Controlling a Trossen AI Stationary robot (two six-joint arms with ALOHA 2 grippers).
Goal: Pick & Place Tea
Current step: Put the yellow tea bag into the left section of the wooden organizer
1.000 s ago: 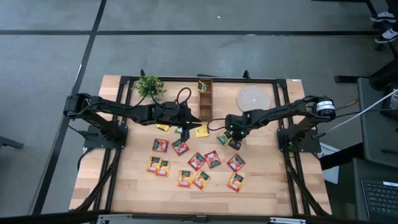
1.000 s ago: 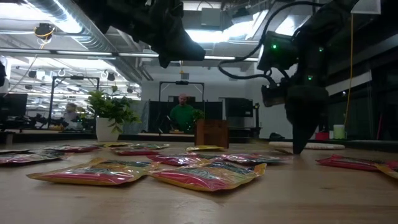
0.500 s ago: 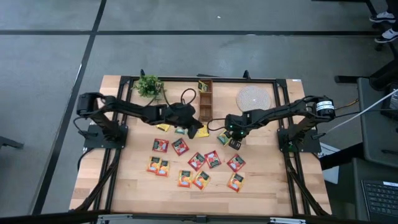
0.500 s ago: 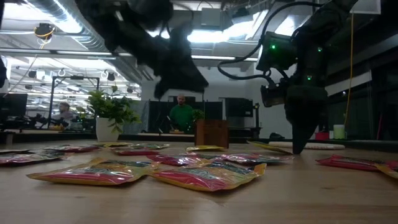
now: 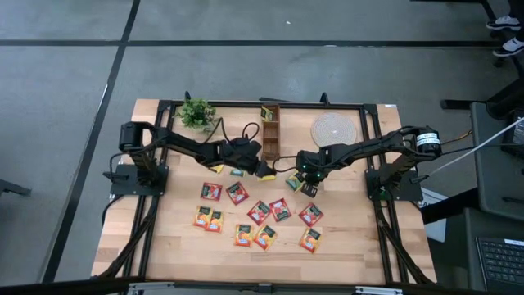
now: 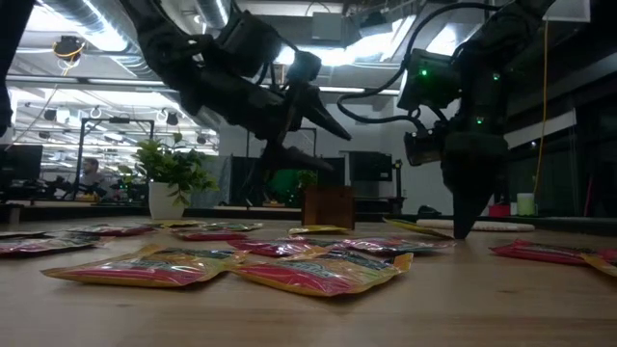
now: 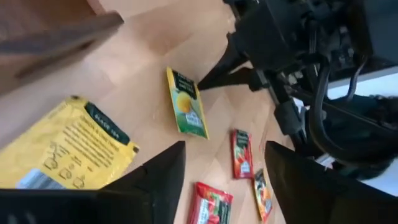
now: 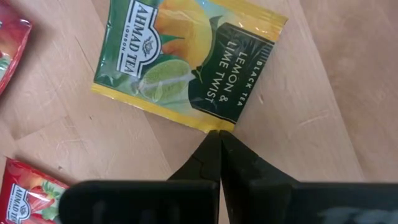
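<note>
Next, my left gripper moves to the green-and-yellow lemon sachet and closes on the sachet's end [image 5: 291, 186] [image 7: 194, 128] closest to the red sachets, opposite its black band.
Several tea sachets lie flat on the wooden table [image 5: 352, 238]: red and orange ones [image 5: 258, 213] toward the near side, and a yellow one [image 7: 68, 149] by the middle. My left gripper [image 7: 225, 146] hovers open well above the table near that yellow sachet [image 5: 264, 173], with nothing between its fingers. My right gripper [image 8: 219, 134] is shut and points steeply down. Its tips stand at the edge of a green-and-yellow lemon sachet [image 8: 186, 59], which also shows in the left wrist view [image 7: 186, 102]. My right gripper's shut fingertips [image 8: 211, 149] meet the lemon sachet at its yellow edge near one corner [image 8: 214, 126], coming from above and pointing down. The sachet lies tilted on the table, with its edge away from the fingertips raised. Whether the tips rest on the sachet or on the wood beside it, I cannot tell.
A small wooden box [image 5: 270, 135] stands at the far middle with a sachet [image 5: 268, 112] at its far end. A potted plant [image 5: 196, 113] is at the far left and a round woven mat [image 5: 334, 129] at the far right. A person sits in the room behind [image 6: 90, 173].
My left gripper has come down and moved toward the table's right edge, up to the yellow sachet. It has rolled about its own axis and its fingers have spread open. The lemon sachet at my right gripper has tipped up; the other sachets lie where they were.
</note>
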